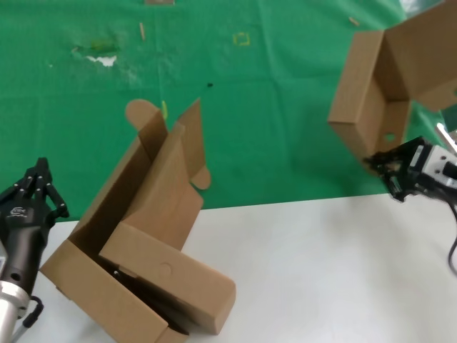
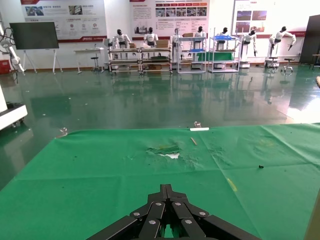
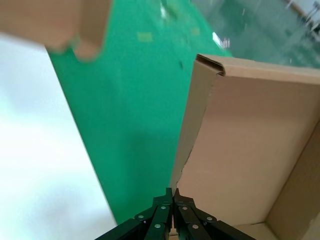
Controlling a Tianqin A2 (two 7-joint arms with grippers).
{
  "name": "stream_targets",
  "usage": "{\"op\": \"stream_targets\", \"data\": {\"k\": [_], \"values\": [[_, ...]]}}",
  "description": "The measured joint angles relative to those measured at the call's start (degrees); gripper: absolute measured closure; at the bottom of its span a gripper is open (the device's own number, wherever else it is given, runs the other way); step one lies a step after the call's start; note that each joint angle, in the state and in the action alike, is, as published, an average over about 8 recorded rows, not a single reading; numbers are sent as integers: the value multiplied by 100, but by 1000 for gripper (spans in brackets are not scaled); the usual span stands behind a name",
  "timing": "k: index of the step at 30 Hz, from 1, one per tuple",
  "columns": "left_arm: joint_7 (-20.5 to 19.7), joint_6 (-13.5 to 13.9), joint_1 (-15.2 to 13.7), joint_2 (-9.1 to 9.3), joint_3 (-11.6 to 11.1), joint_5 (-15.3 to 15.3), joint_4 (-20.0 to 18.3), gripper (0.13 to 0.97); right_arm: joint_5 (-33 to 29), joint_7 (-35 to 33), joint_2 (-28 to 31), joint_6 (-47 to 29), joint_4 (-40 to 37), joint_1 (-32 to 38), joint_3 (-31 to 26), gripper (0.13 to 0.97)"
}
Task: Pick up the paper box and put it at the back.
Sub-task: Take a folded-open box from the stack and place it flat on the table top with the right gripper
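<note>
The paper box has its lid open. Next, my right gripper lets it go on the green cloth [image 1: 316, 121] just behind the white tabletop.
The paper box [image 1: 371, 93] is a shallow brown mailer with its lid open. It hangs tilted in the air over the green cloth [image 1: 271, 107] at the right. My right gripper [image 1: 377, 166] is shut on its lower wall; in the right wrist view the fingers [image 3: 173, 196] pinch the cardboard edge [image 3: 240, 150]. My left gripper [image 1: 39, 179] is shut and empty at the left, beside the large carton. In the left wrist view it [image 2: 167, 189] points over the cloth.
A larger deep carton [image 1: 121, 236] with tall rounded flaps stands at the front left, straddling the cloth edge and the white tabletop [image 1: 335, 271]. An open brown box with a round dimple [image 1: 168, 275] in one wall rests against it. The cloth has a torn scuff [image 1: 100, 57].
</note>
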Motion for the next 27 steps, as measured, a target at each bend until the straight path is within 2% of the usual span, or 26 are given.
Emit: {"op": "stream_targets", "data": {"k": [5, 10, 15, 21, 27], "values": [[0, 0, 0, 0, 0, 0, 0, 957, -1323, 965, 77, -53, -180, 773, -731, 956], [0, 0, 0, 0, 0, 0, 0, 957, -2482, 1516, -67, -698, -143, 1380, -1116, 956], [0, 0, 0, 0, 0, 0, 0, 957, -3342, 1401, -286, -1581, -227, 1877, -1479, 957], [0, 0, 0, 0, 0, 0, 0, 957, -4121, 1199, -754, -2616, -687, 2371, -2003, 958], [0, 0, 0, 0, 0, 0, 0, 957, -4560, 1460, -1389, -3014, -1226, 2648, -2223, 958]]}}
